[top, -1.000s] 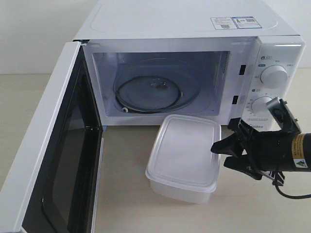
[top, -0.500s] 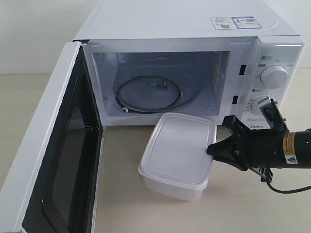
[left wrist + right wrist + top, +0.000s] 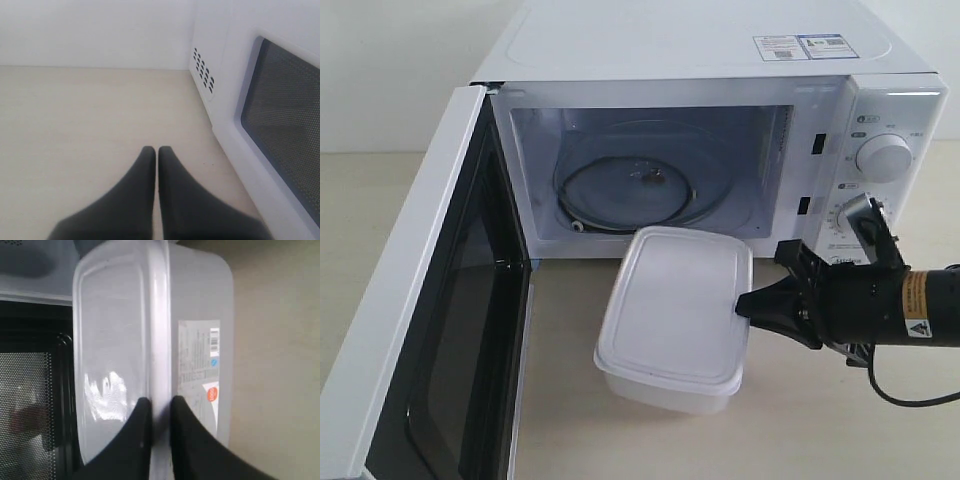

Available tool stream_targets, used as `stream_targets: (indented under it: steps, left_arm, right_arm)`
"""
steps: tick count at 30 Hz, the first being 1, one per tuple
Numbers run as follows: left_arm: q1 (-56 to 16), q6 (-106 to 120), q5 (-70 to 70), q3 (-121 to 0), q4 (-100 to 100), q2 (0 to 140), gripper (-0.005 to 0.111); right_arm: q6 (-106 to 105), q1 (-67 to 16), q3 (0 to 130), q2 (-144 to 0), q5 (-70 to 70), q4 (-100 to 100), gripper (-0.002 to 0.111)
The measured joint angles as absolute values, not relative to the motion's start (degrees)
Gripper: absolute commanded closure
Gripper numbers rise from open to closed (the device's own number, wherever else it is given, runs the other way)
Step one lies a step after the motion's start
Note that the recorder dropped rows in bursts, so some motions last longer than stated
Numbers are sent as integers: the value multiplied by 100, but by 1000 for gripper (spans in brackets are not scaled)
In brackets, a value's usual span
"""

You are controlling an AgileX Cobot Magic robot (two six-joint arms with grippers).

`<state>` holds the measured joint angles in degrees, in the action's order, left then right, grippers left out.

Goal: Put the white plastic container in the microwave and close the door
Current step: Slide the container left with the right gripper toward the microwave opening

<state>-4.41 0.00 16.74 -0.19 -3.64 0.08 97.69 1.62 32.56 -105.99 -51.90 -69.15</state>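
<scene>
Next, my right gripper lets go of the white plastic container, to rest on the glass turntable inside the microwave (image 3: 648,186). It now hangs just in front of the microwave.
The white plastic container (image 3: 672,315) hangs a little above the table just in front of the microwave (image 3: 710,120), whose door (image 3: 430,330) is swung wide open to the left. My right gripper (image 3: 742,303) is shut on the container's lid rim at its right end. In the right wrist view both black fingers pinch that rim (image 3: 159,365), one over the lid and one by the labelled side wall (image 3: 200,360). The glass turntable (image 3: 635,185) inside holds nothing. My left gripper (image 3: 156,150) is shut and empty, low over the table beside the door's window (image 3: 285,145).
The microwave's two dials (image 3: 883,157) sit on its right panel, just behind my right arm (image 3: 890,305). A black cable (image 3: 910,398) trails off that arm at the right. The beige table (image 3: 820,430) stretches in front of the oven.
My right gripper went from open at the container's edge to shut on its rim. The container has since risen off the table and shifted left and toward the oven opening.
</scene>
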Motion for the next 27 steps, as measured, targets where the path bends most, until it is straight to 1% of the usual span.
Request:
stream_targets:
  steps: [13, 18, 22, 23, 24, 25, 26, 27]
  left_arm:
    - [-441, 0, 1674, -19, -364, 8, 102]
    - [-441, 0, 1674, -19, -364, 8, 102]
    - [-441, 0, 1674, -19, -364, 8, 102]
    - [-441, 0, 1674, -19, -364, 8, 102]
    - [-441, 0, 1674, -19, -364, 8, 102]
    - [-441, 0, 1674, -19, -364, 8, 102]
    - [-441, 0, 1674, -19, -364, 8, 102]
    - [-441, 0, 1674, -19, -364, 8, 102]
  right_arm:
    - [9436, 160, 3216, -10599, -6192, -6796, 109]
    - [8509, -144, 2498, -10599, -6473, -5493, 109]
    - [7571, -652, 1653, -10599, -6768, -3796, 109]
    - [7394, -1003, 1355, -10599, -6778, -2970, 109]
    - [7349, -1189, 1276, -10587, -6766, -2643, 109]
    - [7281, -1574, 1244, -10543, -6766, -2177, 109]
    - [7240, -1735, 1244, -10491, -6766, -2007, 109]
    - [7155, -2143, 1331, -10413, -6791, -1547, 109]
